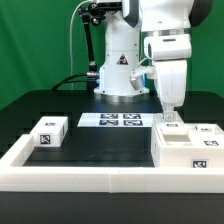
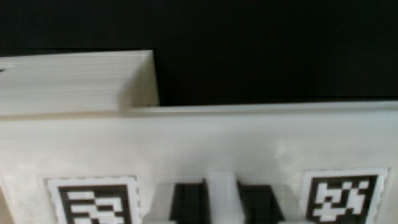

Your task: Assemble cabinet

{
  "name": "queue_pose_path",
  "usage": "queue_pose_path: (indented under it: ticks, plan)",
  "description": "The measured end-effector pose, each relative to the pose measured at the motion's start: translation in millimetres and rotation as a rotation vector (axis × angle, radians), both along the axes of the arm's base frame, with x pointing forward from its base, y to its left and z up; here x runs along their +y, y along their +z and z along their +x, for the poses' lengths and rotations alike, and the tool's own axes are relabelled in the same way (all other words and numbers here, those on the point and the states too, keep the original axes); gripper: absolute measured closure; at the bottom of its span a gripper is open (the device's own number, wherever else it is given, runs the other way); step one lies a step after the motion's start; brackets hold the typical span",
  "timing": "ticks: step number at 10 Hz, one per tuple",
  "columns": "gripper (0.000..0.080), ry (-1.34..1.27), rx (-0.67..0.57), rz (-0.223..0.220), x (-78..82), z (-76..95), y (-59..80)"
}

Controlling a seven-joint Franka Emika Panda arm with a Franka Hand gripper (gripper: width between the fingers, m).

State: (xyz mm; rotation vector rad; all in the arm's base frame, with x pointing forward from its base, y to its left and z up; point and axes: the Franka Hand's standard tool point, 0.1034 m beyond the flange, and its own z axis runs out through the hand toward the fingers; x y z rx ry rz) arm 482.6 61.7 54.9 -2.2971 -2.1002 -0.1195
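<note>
Next, I release the small tagged white piece with my gripper on top of the cabinet body point(image 1: 180, 136), setting it close to the inner edge of the cabinet body.
The white box-shaped cabinet body point(image 1: 186, 147) stands at the exterior view's right against the border rail, with tags on its top and front. My gripper point(image 1: 170, 110) reaches straight down onto its top, at a small tagged white piece point(image 1: 172, 124). In the wrist view my two dark fingers point(image 2: 187, 203) close on a thin white upright strip of a cabinet piece point(image 2: 224, 190), between two tags point(image 2: 89, 203). The gripper point(image 2: 224, 203) is shut on that strip. White fills the lower half and upper left of that view point(image 2: 214, 140). A smaller tagged white block point(image 1: 48, 132) lies apart at the exterior view's left.
The marker board point(image 1: 110, 120) lies flat in front of the robot base point(image 1: 118, 75). A low white border rail point(image 1: 90, 176) runs along the front and up the left side. The black table surface point(image 1: 100, 145) lies between the small block and the cabinet body.
</note>
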Motion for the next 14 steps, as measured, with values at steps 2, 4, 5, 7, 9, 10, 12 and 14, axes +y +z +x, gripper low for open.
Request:
queue_pose_path:
  ticks: [2, 4, 5, 7, 9, 10, 12, 14]
  plan:
    - [0.0726, 0.001, 0.0, 0.0, 0.0, 0.4, -0.2]
    - [0.0726, 0.015, -0.013, 0.007, -2.7, 26.3, 0.6]
    - [0.0726, 0.021, -0.021, 0.01, -3.0, 33.3, 1.0]
    - [0.0726, 0.066, -0.033, 0.01, -4.9, 40.9, 1.7]
    - [0.0726, 0.06, -0.033, 0.01, -4.9, 41.0, 1.8]
    - [0.0726, 0.059, -0.032, 0.01, -4.9, 41.6, 1.7]
    - [0.0726, 0.058, -0.017, 0.011, -5.1, 56.4, 2.2]
    - [0.0726, 0.056, -0.007, 0.014, -3.7, 69.5, 1.8]
